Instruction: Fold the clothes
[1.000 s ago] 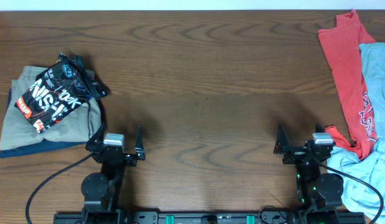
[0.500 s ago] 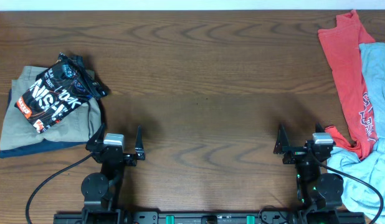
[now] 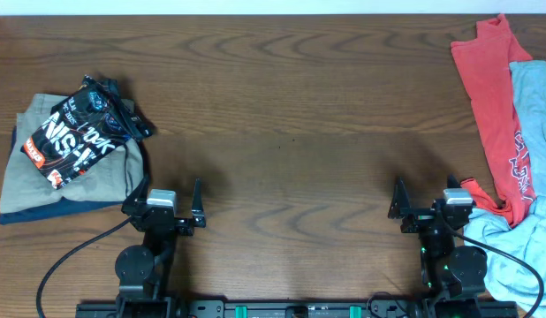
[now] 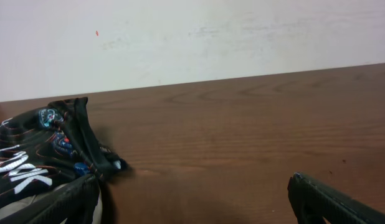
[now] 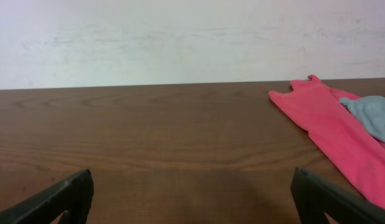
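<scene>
Next, my right gripper moves to the pale blue-grey T-shirt and closes on its bunched near part (image 3: pixel 496 231), beside the near end of the red T-shirt.
The pale blue-grey T-shirt (image 3: pixel 531 124) lies crumpled along the table's right edge, partly over a red T-shirt (image 3: pixel 487 97); more of it bunches at the front right (image 3: pixel 516 256). A corner of it shows in the right wrist view (image 5: pixel 373 115). My left gripper (image 3: pixel 164 196) is open and empty at the front left. My right gripper (image 3: pixel 429 200) is open and empty at the front right, just left of the shirt pile. Both are raised well over bare wood (image 4: pixel 192 199) (image 5: pixel 192 193).
A black shirt with white and orange print (image 3: pixel 79 132) lies on a folded stack of khaki and navy clothes (image 3: pixel 70 190) at the left; it also shows in the left wrist view (image 4: pixel 43 155). The red T-shirt appears in the right wrist view (image 5: pixel 329 134).
</scene>
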